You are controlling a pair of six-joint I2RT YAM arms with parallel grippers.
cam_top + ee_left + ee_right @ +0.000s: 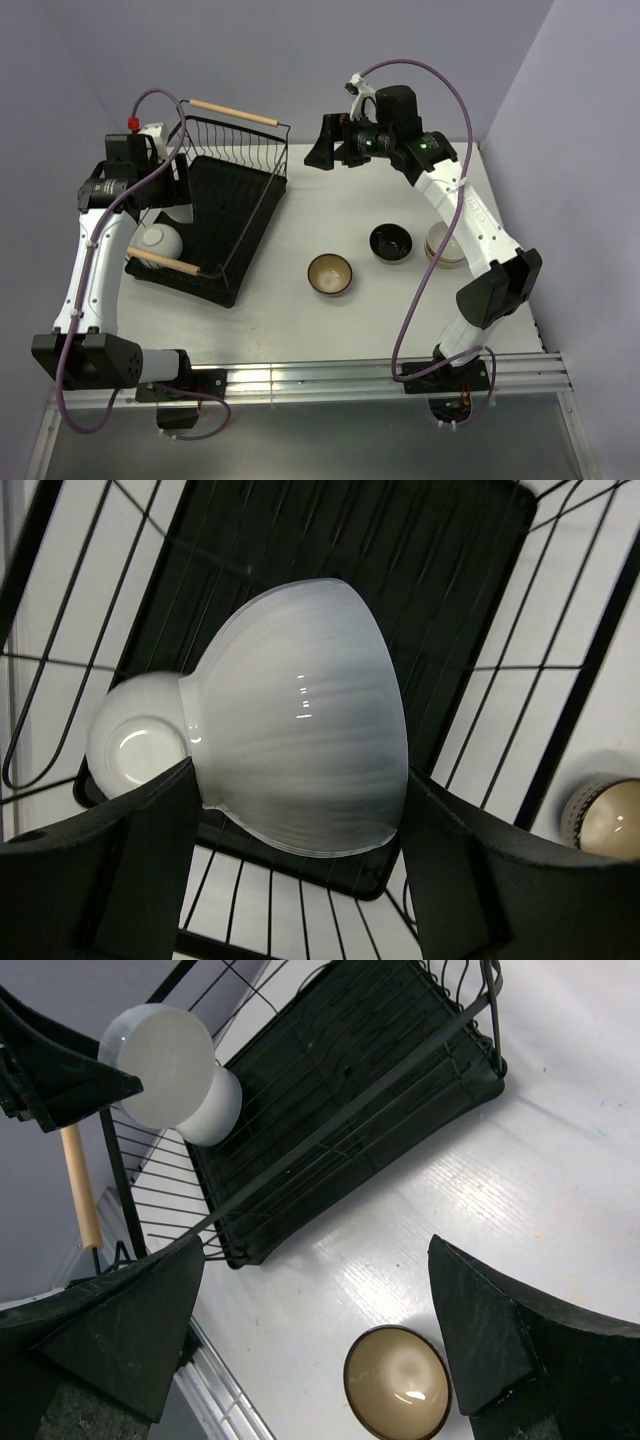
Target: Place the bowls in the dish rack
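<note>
The robot's left gripper will release the held white bowl, now tilted over the rack, beside the second white bowl, at the rack's near end (209,264).
The dish rack (235,215) stands at the left, also seen in the right wrist view (350,1080). My left gripper (168,208) (300,775) is over the middle of the rack's left side, shut on a white bowl (300,720) (165,1060) held tilted, both fingers against its sides. A second white bowl (135,745) (222,1110) lies right in front of it in the rack. My right gripper (325,150) (315,1290) is open and empty, high over the far table. The brown bowl with tan inside (329,274) (397,1380), the black bowl (391,243) and two stacked cream bowls (445,247) sit on the table.
The rack's wooden handles are at its far end (233,112) and near end (165,262). The table's near edge is a metal rail (330,375). Purple-grey walls close in the back and right.
</note>
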